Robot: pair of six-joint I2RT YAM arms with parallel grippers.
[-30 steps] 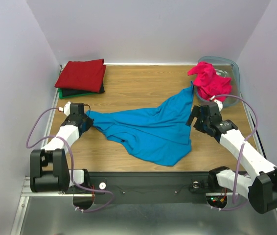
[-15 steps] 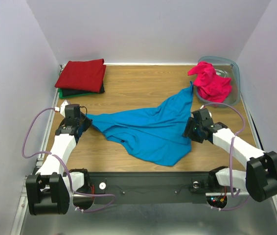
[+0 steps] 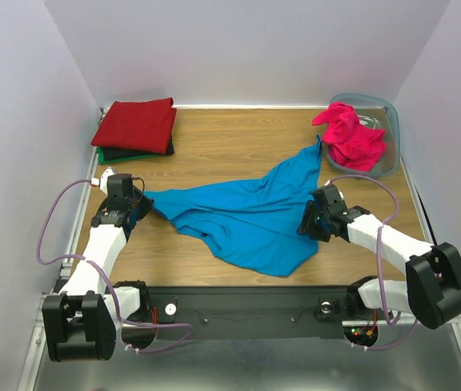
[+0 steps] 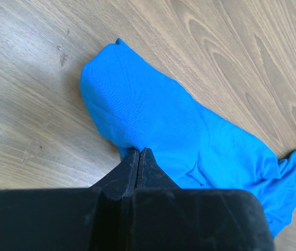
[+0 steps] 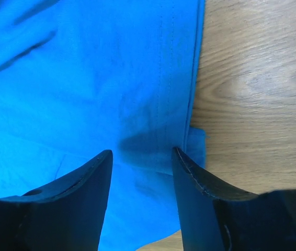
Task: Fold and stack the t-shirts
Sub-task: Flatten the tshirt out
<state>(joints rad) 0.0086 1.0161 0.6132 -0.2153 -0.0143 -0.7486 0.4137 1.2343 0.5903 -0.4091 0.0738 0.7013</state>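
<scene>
The far end of the blue t-shirt slants toward the bin, so the robot's right gripper needs to pinch the t-shirt's stitched hem (image 5: 158,144) and pull the cloth straight before folding.
The bright blue t-shirt (image 3: 247,216) lies spread and rumpled across the middle of the wooden table. My left gripper (image 3: 138,205) is shut on its left tip; the left wrist view shows the closed fingers (image 4: 137,157) pinching the blue cloth (image 4: 153,115). My right gripper (image 3: 308,226) is open, low over the shirt's right hem, its fingers (image 5: 187,167) astride the stitched edge of the blue cloth (image 5: 95,78). The magenta-pink t-shirt (image 3: 351,137) hangs out of the bin. Folded dark red (image 3: 137,124), black and green shirts are stacked at the back left.
The translucent blue-grey bin (image 3: 387,130) stands at the back right corner. White walls close in the table on the left, back and right. Bare wood (image 3: 239,138) lies between the stack and the bin.
My right gripper has moved left and down from beside the bin onto the shirt's right hem. My left arm shifted slightly, still holding the shirt's left tip.
</scene>
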